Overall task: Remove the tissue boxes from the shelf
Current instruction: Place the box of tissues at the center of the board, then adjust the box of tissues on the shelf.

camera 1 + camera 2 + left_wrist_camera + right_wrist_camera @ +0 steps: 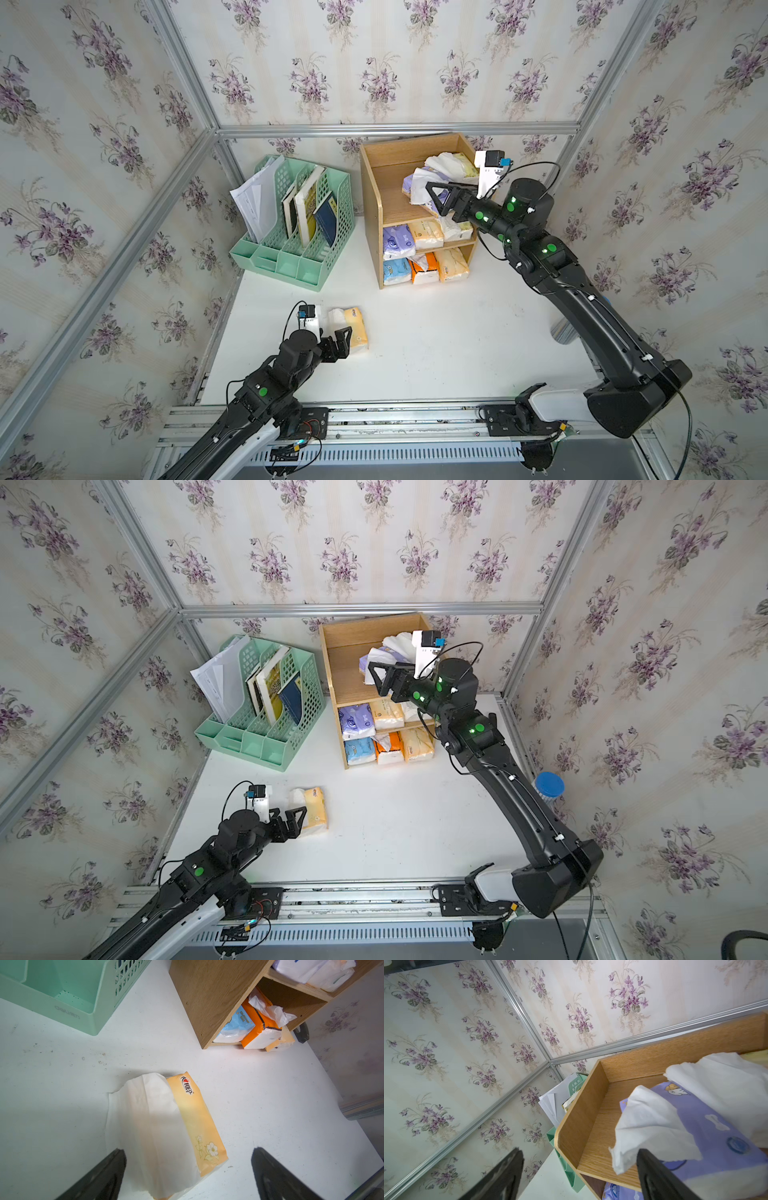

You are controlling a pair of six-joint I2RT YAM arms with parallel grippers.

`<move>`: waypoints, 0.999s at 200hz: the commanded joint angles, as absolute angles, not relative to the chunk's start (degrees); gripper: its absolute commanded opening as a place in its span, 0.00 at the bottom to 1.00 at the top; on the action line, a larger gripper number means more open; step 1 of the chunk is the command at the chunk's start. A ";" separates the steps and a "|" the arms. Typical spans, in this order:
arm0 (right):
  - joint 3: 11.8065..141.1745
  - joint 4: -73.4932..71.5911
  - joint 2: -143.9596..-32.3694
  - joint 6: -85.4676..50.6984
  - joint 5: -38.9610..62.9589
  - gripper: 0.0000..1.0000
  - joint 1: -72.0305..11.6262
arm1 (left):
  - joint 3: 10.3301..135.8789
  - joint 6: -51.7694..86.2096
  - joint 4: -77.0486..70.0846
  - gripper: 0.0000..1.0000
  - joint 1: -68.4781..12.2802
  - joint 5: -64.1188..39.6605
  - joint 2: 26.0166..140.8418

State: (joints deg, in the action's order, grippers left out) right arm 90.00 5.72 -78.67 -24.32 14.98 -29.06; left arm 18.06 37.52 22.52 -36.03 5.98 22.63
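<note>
The fingers of my right gripper should close on the purple pack's end (pixel 445 198) (pixel 741 1156) farthest from the mint-green file rack, on the top level of the wooden shelf.
A yellow tissue pack (pixel 355 330) (pixel 193 1118) with white tissue showing lies on the white table. My left gripper (pixel 338 340) (pixel 189 1151) is open just above its near end, a finger on either side, not gripping. The wooden shelf (pixel 372 199) (pixel 583 1118) stands at the back. On its top tier lie a purple pack (pixel 411 185) (pixel 708 1122) and a pale pack (pixel 453 164) with loose tissue. My right gripper (pixel 436 195) (pixel 579 1150) hangs open over that tier, one finger at the purple pack's tissue. The middle tier (pixel 426 234) and the bottom tier (pixel 424 268) each hold three packs.
A mint-green file rack (pixel 291 224) with books and papers stands left of the shelf. A blue-lidded container (pixel 548 787) sits by the right wall behind my right arm. Wallpapered walls and aluminium frame posts enclose the table on three sides.
</note>
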 commanded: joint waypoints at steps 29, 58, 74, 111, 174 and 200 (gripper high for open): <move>88.20 10.48 -77.77 -23.78 5.05 0.91 -29.40 | 22.33 36.11 19.65 0.99 -35.98 7.65 29.69; 82.80 11.17 -74.19 -22.86 -0.31 0.90 -29.93 | 23.72 36.04 18.53 0.99 -36.04 6.88 32.56; 78.91 11.51 -71.77 -22.59 -0.96 0.88 -30.22 | 23.99 35.97 17.89 0.99 -36.01 6.38 33.42; 66.36 9.26 -65.11 -22.32 -0.04 0.84 -30.34 | 25.11 34.22 15.94 0.99 -36.03 4.77 35.14; 44.42 0.81 -58.05 -26.72 2.73 0.75 -34.26 | 29.27 29.96 16.17 0.99 -36.02 6.54 41.70; 42.26 3.94 -58.15 -29.83 -2.51 0.75 -37.00 | 27.77 30.04 12.01 0.99 -35.94 6.10 40.67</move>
State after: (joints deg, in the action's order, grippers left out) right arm 43.35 5.04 -58.59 -26.02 1.39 -35.20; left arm 28.49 31.05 16.36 -36.03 5.39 41.19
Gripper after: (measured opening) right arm 0.745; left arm 0.988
